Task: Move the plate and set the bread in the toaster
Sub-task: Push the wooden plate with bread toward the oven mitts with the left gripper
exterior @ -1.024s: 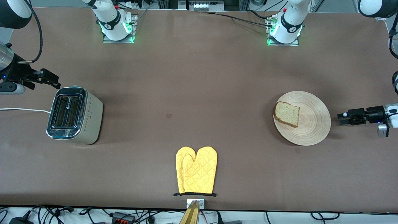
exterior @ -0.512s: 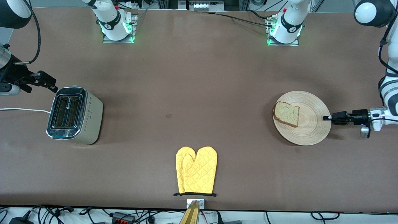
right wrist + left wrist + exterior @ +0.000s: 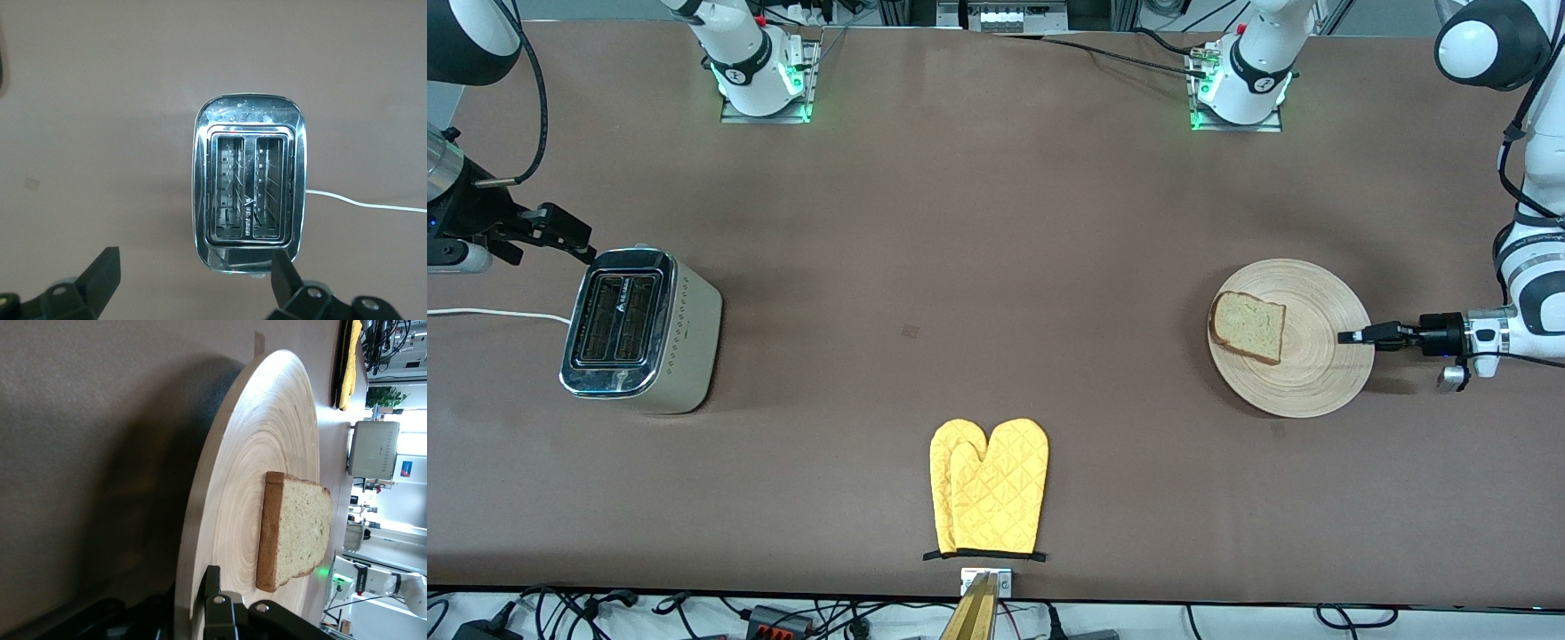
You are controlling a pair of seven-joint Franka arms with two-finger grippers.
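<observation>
The robot's left gripper needs to release the plate on the bare table (image 3: 1005,341) (image 3: 337,443) beside the finger end of the yellow oven mitt.
The round light-wood plate (image 3: 1320,378) lies toward the left arm's end of the table, and the bread (image 3: 1247,326) rests on the part of it toward the table's middle. My left gripper (image 3: 1352,336) is shut on the plate's rim; the left wrist view shows one finger (image 3: 215,579) on top of the plate (image 3: 267,440), beside the bread (image 3: 303,527), the other under the rim. The toaster (image 3: 640,329) stands at the right arm's end. My right gripper (image 3: 574,238) hangs open over the toaster's end farther from the front camera. The right wrist view shows the empty-slotted toaster (image 3: 250,183) ahead of the right gripper (image 3: 193,260).
A yellow oven mitt (image 3: 989,484) lies near the table's front edge, midway between the two ends. The toaster's white cord (image 3: 489,313) runs off toward the right arm's end of the table. Cables hang below the front edge.
My left gripper has moved in from beside the plate and shut on its rim. The right gripper has shifted only slightly by the toaster and stays open.
</observation>
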